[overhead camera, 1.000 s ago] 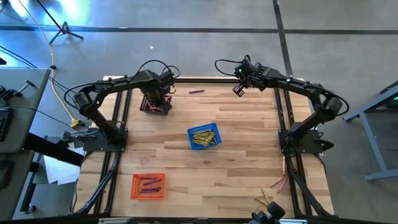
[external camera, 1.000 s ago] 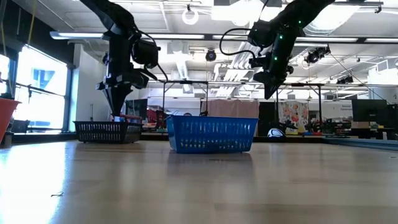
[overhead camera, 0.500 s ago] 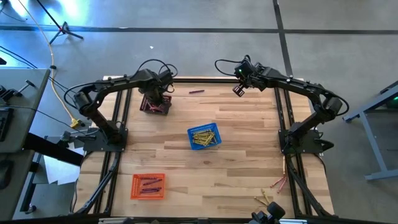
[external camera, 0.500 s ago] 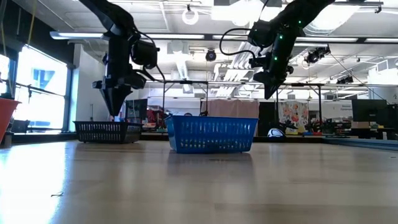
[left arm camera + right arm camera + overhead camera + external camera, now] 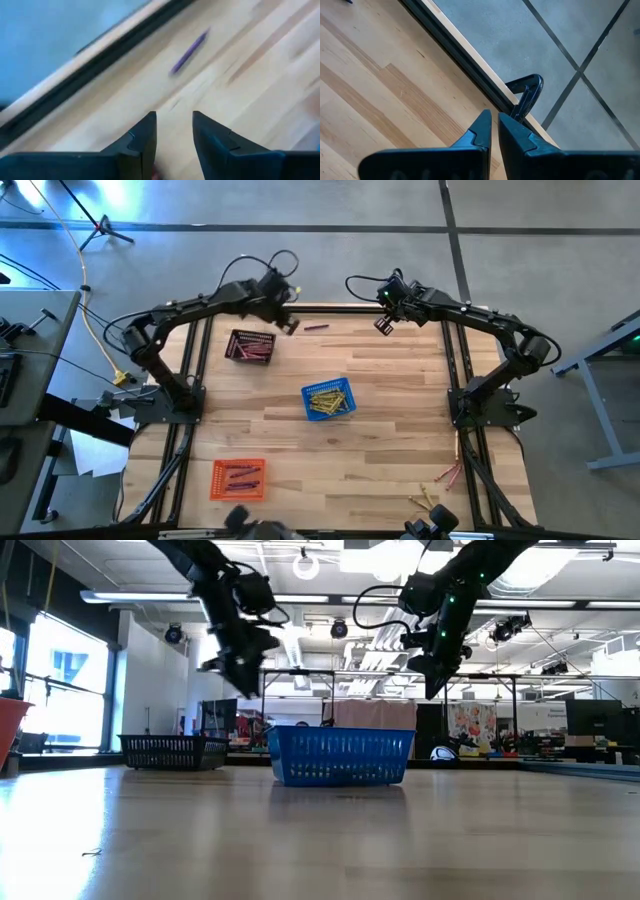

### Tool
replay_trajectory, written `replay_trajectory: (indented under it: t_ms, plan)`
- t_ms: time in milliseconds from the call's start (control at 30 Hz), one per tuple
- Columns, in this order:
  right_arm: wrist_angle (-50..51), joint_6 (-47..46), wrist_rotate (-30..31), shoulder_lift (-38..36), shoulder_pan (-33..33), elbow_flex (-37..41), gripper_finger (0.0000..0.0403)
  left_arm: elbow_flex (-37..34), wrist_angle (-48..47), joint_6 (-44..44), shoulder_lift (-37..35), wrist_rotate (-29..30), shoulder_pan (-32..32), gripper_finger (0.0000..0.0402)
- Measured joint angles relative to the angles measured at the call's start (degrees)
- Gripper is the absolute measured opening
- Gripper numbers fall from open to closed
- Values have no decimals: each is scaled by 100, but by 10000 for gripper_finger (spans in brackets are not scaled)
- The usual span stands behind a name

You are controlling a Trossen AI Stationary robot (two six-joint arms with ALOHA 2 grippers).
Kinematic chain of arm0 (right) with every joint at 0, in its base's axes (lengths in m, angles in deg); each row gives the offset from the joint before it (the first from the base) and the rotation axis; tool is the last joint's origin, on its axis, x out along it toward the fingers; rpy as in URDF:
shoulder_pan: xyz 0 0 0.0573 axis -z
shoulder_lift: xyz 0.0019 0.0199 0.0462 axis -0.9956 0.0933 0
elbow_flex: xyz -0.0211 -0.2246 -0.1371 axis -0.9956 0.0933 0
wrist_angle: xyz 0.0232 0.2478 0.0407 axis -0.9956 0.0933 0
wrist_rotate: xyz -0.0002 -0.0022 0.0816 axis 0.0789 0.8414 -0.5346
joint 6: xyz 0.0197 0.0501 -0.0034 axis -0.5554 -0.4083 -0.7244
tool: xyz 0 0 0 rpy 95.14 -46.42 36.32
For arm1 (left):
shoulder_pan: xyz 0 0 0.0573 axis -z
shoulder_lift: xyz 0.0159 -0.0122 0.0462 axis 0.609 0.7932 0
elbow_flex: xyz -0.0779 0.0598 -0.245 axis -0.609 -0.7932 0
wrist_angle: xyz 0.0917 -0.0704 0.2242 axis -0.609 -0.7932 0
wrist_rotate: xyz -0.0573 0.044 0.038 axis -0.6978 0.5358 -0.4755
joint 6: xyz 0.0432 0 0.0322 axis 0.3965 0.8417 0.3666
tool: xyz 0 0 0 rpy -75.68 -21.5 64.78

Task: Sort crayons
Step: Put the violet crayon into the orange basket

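Next, I move my left gripper next to the lone purple crayon near the table's far edge and close it by the crayon's blunt end (image 5: 310, 328) (image 5: 179, 66).
A lone purple crayon (image 5: 316, 327) (image 5: 190, 51) lies flat on the wood near the table's far edge. My left gripper (image 5: 290, 323) (image 5: 174, 131) hovers open just left of it, with nothing between its fingers. A black mesh basket (image 5: 250, 346) holds red-pink crayons. A blue basket (image 5: 328, 400) at mid-table holds yellow crayons. An orange basket (image 5: 238, 479) at the near left holds purple ones. My right gripper (image 5: 383, 326) (image 5: 494, 127) hangs shut above the table's far edge, holding nothing.
A black frame rail (image 5: 470, 65) runs along the table's far edge, with grey floor beyond it. A few loose crayons (image 5: 440, 480) lie by the right arm's base at the near right. Bare wood lies between the baskets.
My left gripper has opened above the black basket and risen. It has swung toward the table's right and far edge, tipping as it went, and now stands beside the lone purple crayon. The black basket now shows uncovered.
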Motion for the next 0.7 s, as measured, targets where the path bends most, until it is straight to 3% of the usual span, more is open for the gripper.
replay_trajectory:
  t_ms: [133,267,500,700]
  plan:
    - [0,0,-2,0,-2,0,16,368,615,169,586,-553,-44,113]
    - [2,0,-1,0,-1,0,16,1078,554,697,1494,-601,-27,113]
    - [2,0,-1,0,-2,0,16,2726,-538,1764,2942,-509,-28,113]
    - [2,0,2,0,-2,0,16,3529,-943,2166,3665,-487,-29,113]
